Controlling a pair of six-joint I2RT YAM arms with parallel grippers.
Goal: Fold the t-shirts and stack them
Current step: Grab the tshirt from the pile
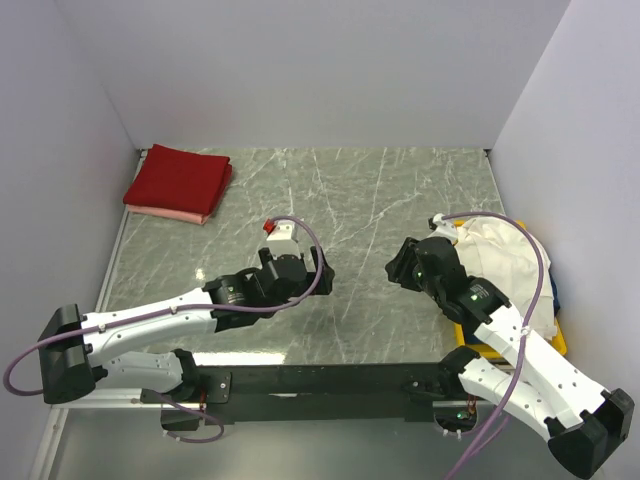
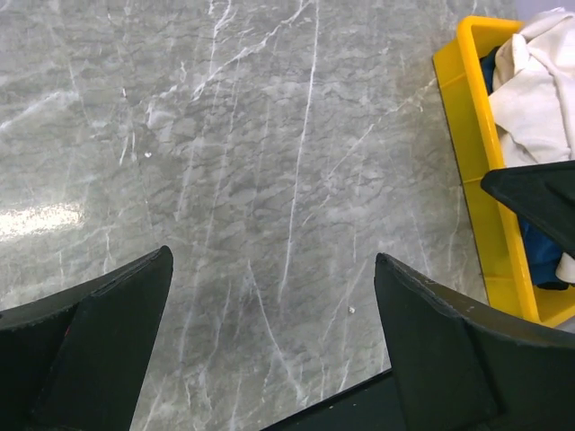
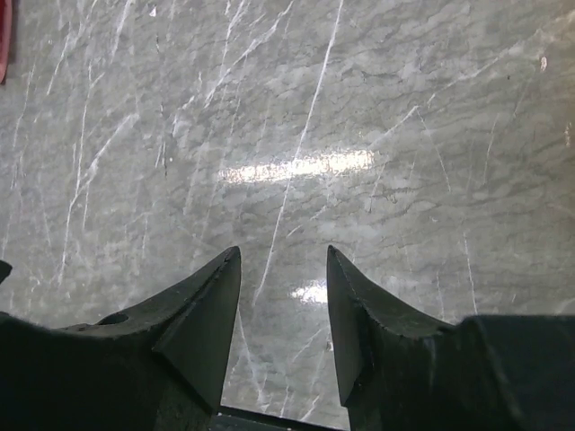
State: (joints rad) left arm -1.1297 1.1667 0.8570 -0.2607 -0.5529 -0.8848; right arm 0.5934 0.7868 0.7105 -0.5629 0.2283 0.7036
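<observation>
My right gripper closes next on the far part of the cream t-shirt (image 1: 492, 246), near the yellow bin's far corner beside the open marble.
A folded dark red t-shirt (image 1: 180, 178) lies on a folded pink one (image 1: 170, 212) at the table's far left corner. A crumpled cream t-shirt (image 1: 505, 262) fills the yellow bin (image 1: 553, 337) at the right, also seen as cream t-shirt (image 2: 539, 90) over a navy blue one (image 2: 539, 256). My left gripper (image 1: 325, 278) hovers wide open over bare marble mid-table, left gripper (image 2: 274, 260) holding nothing. My right gripper (image 1: 398, 268) is beside the bin, open over bare marble; right gripper (image 3: 283, 256) has an empty gap.
White walls close in the grey marble table (image 1: 370, 200) on three sides. The yellow bin (image 2: 472, 144) stands at the right edge by the right arm. A red sliver (image 3: 4, 40) of the stack shows at the right wrist view's left edge.
</observation>
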